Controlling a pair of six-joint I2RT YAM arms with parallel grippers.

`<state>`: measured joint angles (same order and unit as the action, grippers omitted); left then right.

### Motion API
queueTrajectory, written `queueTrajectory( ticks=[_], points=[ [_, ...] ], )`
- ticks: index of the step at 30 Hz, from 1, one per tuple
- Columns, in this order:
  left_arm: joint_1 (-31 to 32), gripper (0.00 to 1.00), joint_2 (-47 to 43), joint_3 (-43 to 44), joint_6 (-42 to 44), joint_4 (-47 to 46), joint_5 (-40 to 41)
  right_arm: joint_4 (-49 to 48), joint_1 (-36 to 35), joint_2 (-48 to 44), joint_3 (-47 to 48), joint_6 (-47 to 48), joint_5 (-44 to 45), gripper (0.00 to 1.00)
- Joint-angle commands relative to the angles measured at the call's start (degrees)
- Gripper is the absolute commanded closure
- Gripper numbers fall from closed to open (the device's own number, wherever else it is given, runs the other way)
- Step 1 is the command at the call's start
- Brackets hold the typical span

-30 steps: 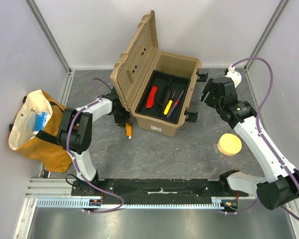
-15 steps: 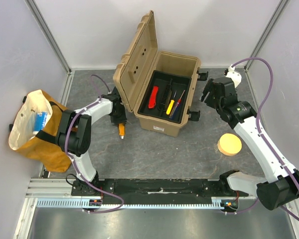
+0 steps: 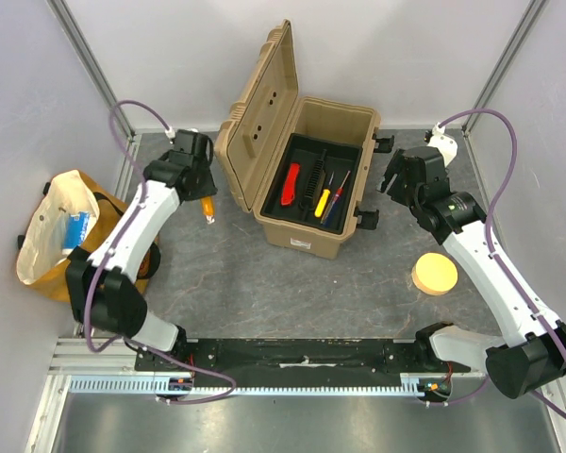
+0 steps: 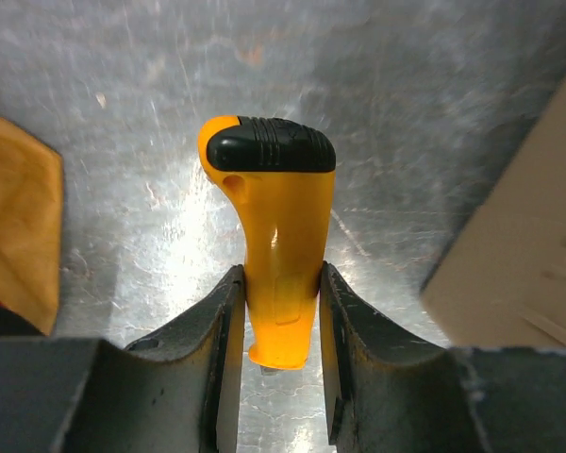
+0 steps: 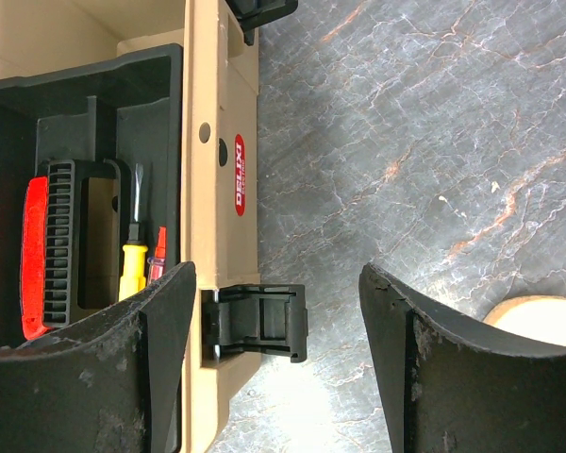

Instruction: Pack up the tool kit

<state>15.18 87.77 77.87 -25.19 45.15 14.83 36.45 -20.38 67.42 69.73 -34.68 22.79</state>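
I will release the yellow-orange tool, now held beside the toolbox's lid, with my left gripper in the black tray between the red knife and the black ribbed piece [image 3: 301,180].
The tan toolbox [image 3: 302,231] stands open mid-table, its lid [image 3: 255,113] raised on the left. Its black inner tray [image 3: 351,151] holds a red knife [image 3: 288,183], a yellow screwdriver [image 3: 321,200] and a few other tools. My left gripper [image 3: 202,193] hovers left of the lid, shut on a yellow-orange tool with a black cap [image 4: 274,208]; the fingers [image 4: 222,330] squeeze its narrow end. My right gripper [image 3: 393,177] stands open beside the box's right wall, its jaws either side of a black latch [image 5: 259,323], touching nothing.
A yellow-orange cloth bag [image 3: 71,241] sits at the left edge, also at the left wrist view's margin [image 4: 14,226]. A round yellow sponge disc [image 3: 435,274] lies right of the box, near the right arm. Walls enclose the table on three sides.
My left arm has swung from the box's front-left corner back and to the left, carrying the yellow-orange tool alongside the lid. The right arm has stayed put.
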Motion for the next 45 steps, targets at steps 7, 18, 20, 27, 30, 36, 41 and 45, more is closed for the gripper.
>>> queueTrajectory(
  ticks=[7,18,20,27,30,36,41,45],
  points=[
    [0.11,0.98,-15.68,15.81,10.15,1.7,-10.67,-1.64,0.17,-0.97,0.31,0.31,0.5,0.23],
    [0.2,0.98,-21.58,21.63,8.85,-8.49,-49.1,-1.73,0.34,-0.97,0.23,0.4,0.51,0.23],
    [0.2,0.98,-22.11,21.19,7.88,-10.77,-51.12,-1.73,0.25,-1.06,0.23,0.31,0.51,0.23],
    [6.51,0.98,-18.43,20.31,4.62,-17.28,-51.76,-1.73,0.25,-1.15,0.14,0.49,0.51,0.23],
    [13.36,0.98,-15.01,22.15,6.82,-16.67,-44.13,-1.64,0.17,-1.41,0.05,0.49,0.68,0.23],
    [23.48,0.98,-3.94,32.86,11.29,-8.16,-27.43,-1.64,0.34,-1.85,-0.04,0.57,0.68,0.23],
    [27.79,0.98,6.34,41.38,14.46,-0.51,-11.61,-1.73,0.25,-1.68,0.14,0.57,0.94,0.23],
    [29.64,0.98,13.55,45.09,17.89,3.45,-4.03,-1.82,0.25,-1.68,0.23,0.49,1.29,0.23]
  ],
)
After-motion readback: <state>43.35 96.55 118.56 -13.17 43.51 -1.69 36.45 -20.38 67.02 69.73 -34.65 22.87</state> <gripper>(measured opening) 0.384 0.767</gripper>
